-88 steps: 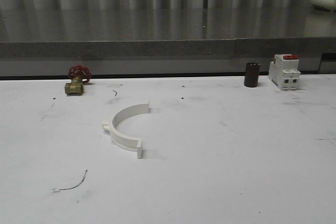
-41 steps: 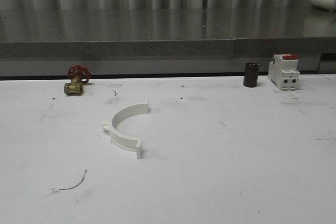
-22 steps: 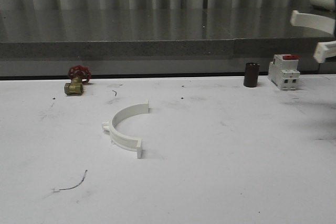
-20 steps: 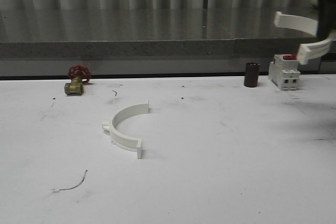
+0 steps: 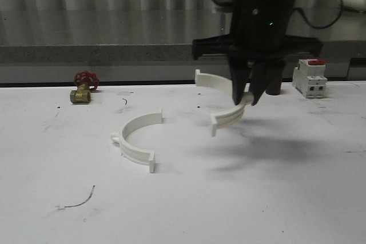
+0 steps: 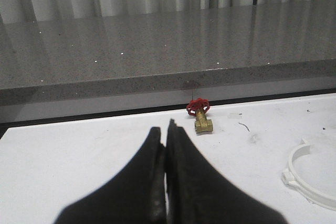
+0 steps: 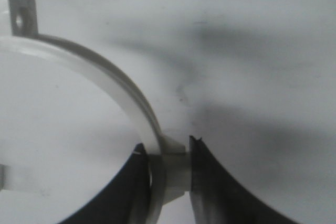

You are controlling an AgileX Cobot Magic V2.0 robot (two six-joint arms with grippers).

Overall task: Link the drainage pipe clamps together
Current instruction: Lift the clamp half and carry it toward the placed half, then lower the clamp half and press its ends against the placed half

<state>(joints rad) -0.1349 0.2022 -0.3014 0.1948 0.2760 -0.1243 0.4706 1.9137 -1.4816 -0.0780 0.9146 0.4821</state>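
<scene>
The robot's right gripper should release the second clamp, which now hangs above the table, at the open side of the clamp (image 5: pixel 192 139) that is lying on the table.
One white half-ring drainage pipe clamp (image 5: pixel 137 140) lies on the white table left of centre, its open side facing right; an arc of it (image 6: pixel 310 177) also appears in the left wrist view. The second clamp (image 5: pixel 222 104) hangs above the table to its right, open side facing left, held at its side tab by my right gripper (image 5: pixel 247 96). In the right wrist view the clamp band (image 7: pixel 105 80) curves away from the right gripper (image 7: pixel 167 166), whose fingers are shut on the tab. My left gripper (image 6: pixel 164 132) is shut and holds nothing, hovering over bare table.
A brass valve with a red handle (image 5: pixel 83 88) sits at the back left, also as the valve (image 6: pixel 201 117) in the left wrist view. A dark cylinder (image 5: pixel 277 87) and a white breaker with a red switch (image 5: pixel 309 76) stand at the back right. A grey ledge (image 5: pixel 114 52) bounds the table's far edge.
My right arm has come in from the upper right with the second clamp and moved left and down to table centre. The lying clamp has not moved.
</scene>
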